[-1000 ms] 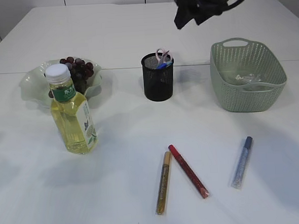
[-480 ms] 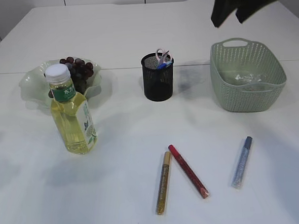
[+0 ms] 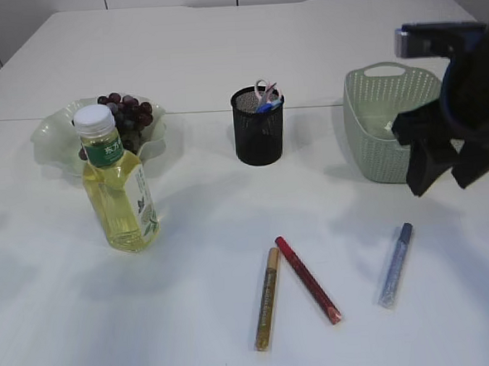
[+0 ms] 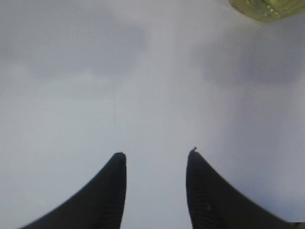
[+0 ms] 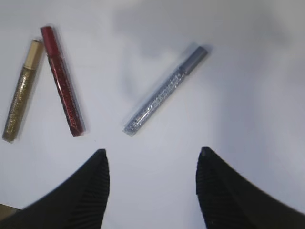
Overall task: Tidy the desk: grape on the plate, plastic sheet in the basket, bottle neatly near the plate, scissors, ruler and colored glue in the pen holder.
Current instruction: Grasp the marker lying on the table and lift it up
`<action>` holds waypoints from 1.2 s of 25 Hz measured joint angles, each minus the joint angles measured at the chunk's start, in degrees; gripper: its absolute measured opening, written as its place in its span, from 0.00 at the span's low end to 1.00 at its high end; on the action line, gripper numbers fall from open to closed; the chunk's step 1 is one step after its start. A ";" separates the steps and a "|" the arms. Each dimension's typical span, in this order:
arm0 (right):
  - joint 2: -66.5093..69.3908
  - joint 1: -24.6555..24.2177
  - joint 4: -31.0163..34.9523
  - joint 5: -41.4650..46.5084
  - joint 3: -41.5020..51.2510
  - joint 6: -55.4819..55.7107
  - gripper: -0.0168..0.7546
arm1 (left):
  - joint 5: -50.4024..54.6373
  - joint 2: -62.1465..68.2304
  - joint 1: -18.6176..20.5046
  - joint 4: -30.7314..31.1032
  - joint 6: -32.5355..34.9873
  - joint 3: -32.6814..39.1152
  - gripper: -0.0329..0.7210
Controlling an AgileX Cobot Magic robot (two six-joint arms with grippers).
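Note:
I move my right gripper to the silver-blue tube next and close (image 3: 401,245) (image 5: 180,76) it just below the tube's dark cap.
Three glue tubes lie on the table: gold (image 3: 266,299), red (image 3: 308,279) and silver-blue (image 3: 396,264); all three show in the right wrist view, gold (image 5: 21,90), red (image 5: 62,80), silver-blue (image 5: 165,89). My right gripper (image 3: 441,171) is open and empty, above and to the right of the silver-blue tube (image 5: 151,153). Scissors (image 3: 264,94) stand in the black mesh pen holder (image 3: 258,131). Grapes (image 3: 127,114) lie on the pale green plate (image 3: 51,137). The bottle (image 3: 116,181) stands in front of the plate. The plastic sheet (image 3: 388,128) lies in the green basket (image 3: 376,154). My left gripper (image 4: 156,153) is open over bare table.
The bottle's base (image 4: 267,7) shows at the top right of the left wrist view. The basket stands at the right, partly behind my right arm. The ruler is not distinguishable in the pen holder.
My right gripper has swung from above the pen holder to the right, over the basket, and down in front of it, toward the silver-blue tube. Nothing on the table has moved.

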 joint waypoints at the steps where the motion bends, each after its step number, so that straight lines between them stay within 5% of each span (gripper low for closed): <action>1: -0.15 0.00 0.12 -1.08 2.26 1.35 0.62 | -0.24 0.00 0.00 0.00 0.00 0.00 0.45; 14: 2.18 0.00 0.12 -12.32 6.44 22.26 0.62 | -1.96 0.00 0.00 -0.13 0.00 0.00 0.45; 30: 17.52 0.00 -0.01 -15.48 6.44 27.90 0.62 | -2.15 0.00 0.00 -0.22 0.00 0.00 0.45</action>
